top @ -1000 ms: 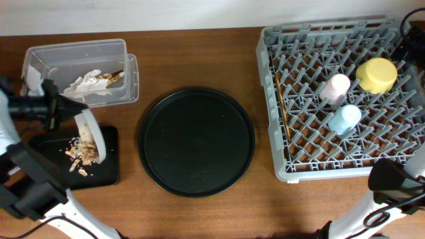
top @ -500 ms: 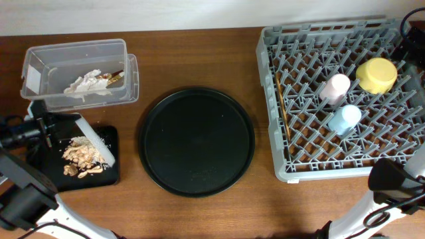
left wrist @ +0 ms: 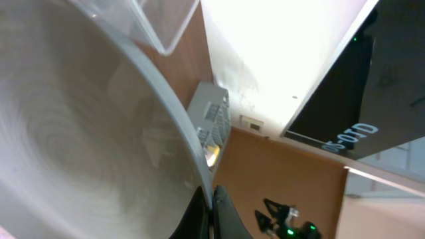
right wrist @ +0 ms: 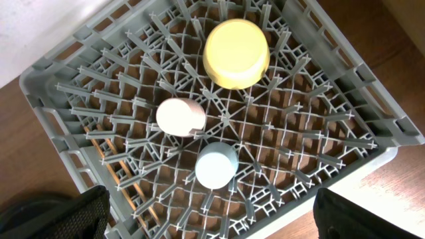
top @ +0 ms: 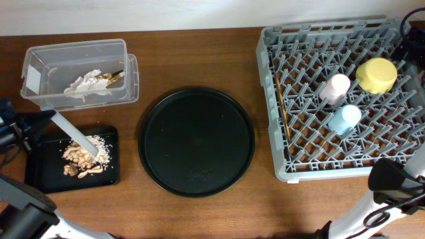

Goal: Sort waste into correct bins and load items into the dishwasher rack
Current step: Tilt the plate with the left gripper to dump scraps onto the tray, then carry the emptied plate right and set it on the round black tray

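Next, my left gripper sets the pale grey plate down, letting it rest around the middle of the large round black tray (top: 192,137).
My left gripper (top: 41,121) is shut on the rim of the pale grey plate (top: 78,137). It holds the plate steeply tilted, with the low edge over the shallow black tray (top: 46,174). Beige food bits (top: 81,161) lie heaped in that tray. In the left wrist view the plate (left wrist: 80,133) fills the left side and the left gripper (left wrist: 211,211) pinches its edge. The clear tub (top: 40,60) holds wrapper scraps (top: 86,83). The rack (top: 312,174) carries the yellow bowl (top: 376,74), pink cup (top: 335,87), blue cup (top: 345,118) and chopsticks (top: 282,106). My right gripper (right wrist: 211,214) hangs open above the rack (right wrist: 60,126).
A large round black tray (top: 196,141) lies in the middle of the wooden table, between the bins and the rack. The right arm's elbow (top: 397,182) sits at the rack's front right corner. A pale wall runs along the table's far edge.
My left gripper has drawn back to the left with the plate, tipping it steeper. The food bits have slid off the plate into the shallow black tray. The right arm is still.
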You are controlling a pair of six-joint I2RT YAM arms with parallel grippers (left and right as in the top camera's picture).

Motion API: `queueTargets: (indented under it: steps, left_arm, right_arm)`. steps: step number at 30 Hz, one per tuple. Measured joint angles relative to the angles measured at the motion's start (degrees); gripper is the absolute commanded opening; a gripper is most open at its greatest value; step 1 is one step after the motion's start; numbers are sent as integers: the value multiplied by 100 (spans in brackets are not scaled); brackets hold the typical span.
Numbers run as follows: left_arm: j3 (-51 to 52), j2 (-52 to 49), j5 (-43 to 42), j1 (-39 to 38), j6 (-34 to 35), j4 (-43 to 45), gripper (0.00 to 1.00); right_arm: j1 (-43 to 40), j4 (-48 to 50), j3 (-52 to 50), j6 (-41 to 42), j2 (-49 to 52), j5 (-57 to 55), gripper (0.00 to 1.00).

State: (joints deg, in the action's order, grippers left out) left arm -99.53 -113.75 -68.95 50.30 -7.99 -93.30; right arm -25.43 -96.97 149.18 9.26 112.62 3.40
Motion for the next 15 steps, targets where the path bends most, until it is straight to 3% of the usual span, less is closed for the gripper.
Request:
queueTargets:
  steps: [10, 15]
  left_arm:
    - [11, 168, 87, -90, -59, -315, 1]
    - [17, 855, 501, -986, -55, -313, 1]
  right_arm:
    - [0, 0, -7, 2, 0, 2, 98]
    - [0, 0, -7, 2, 0, 0, 98]
